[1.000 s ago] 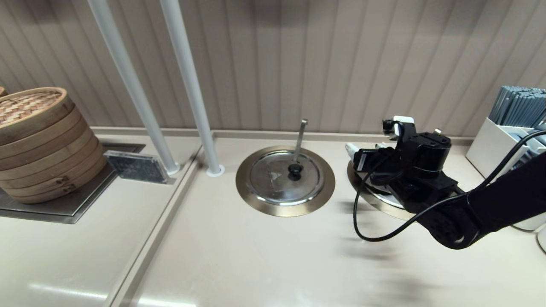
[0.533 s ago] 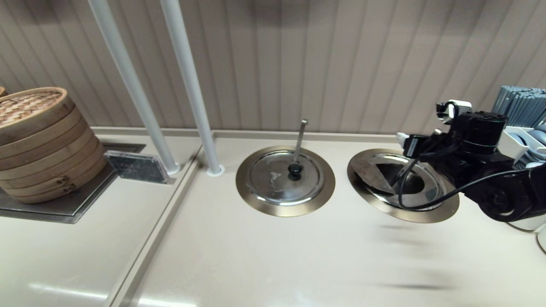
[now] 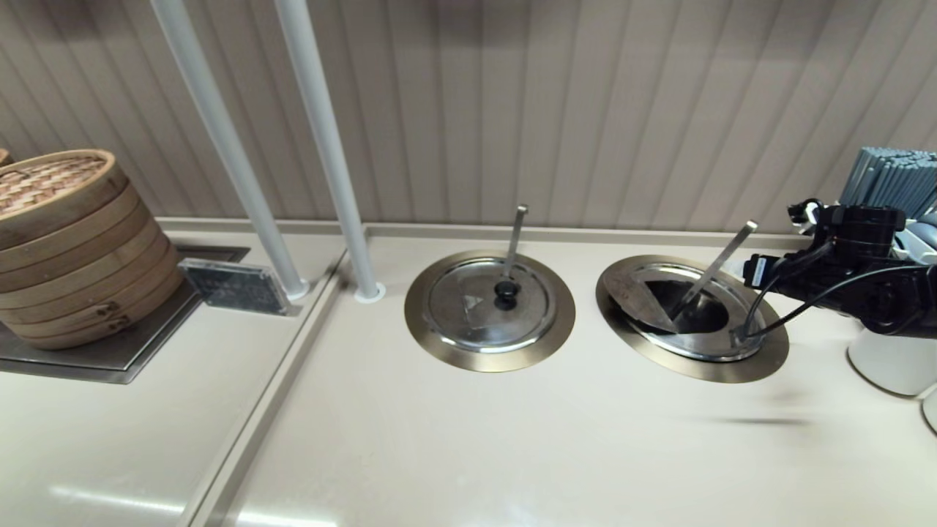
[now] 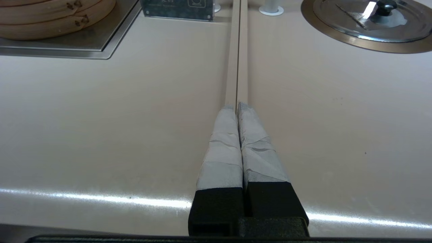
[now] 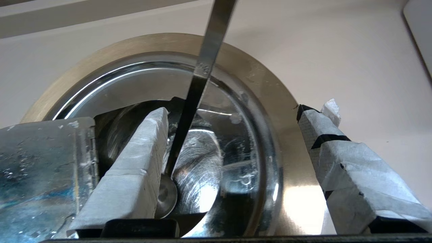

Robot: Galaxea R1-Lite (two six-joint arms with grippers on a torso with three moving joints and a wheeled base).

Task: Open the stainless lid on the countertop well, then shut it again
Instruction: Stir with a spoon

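The ladle sticks up at a slant out of the open hole in the countertop. Next, my right gripper should close on the middle of the slanting ladle handle (image 3: 716,268) (image 5: 202,69).
The countertop well (image 3: 703,366) on the right stands open, its inside dark (image 3: 692,311). The stainless lid's hinged flap (image 3: 638,293) lies folded back over the left part. In the right wrist view the flap (image 5: 44,162) shows beside its hinge. The slanting ladle handle (image 3: 717,267) sticks up out of the opening. My right arm (image 3: 856,282) hovers just right of the well. My right gripper (image 5: 233,111) is open and holds nothing. The ladle handle (image 5: 206,60) runs close by one finger (image 5: 135,168), ungripped. My left gripper (image 4: 237,105) is shut, parked low over the bare counter.
The twin well (image 3: 489,351) at centre has its lid (image 3: 476,304) down and a near-upright ladle handle (image 3: 516,234). Stacked bamboo steamers (image 3: 66,241) stand far left, two white poles (image 3: 329,161) behind. A white holder of grey sticks (image 3: 886,183) and a white cup (image 3: 889,362) stand right.
My right arm has drawn back to the right from over the well, uncovering it. The lid flap stays folded open and the ladle handle now shows fully.
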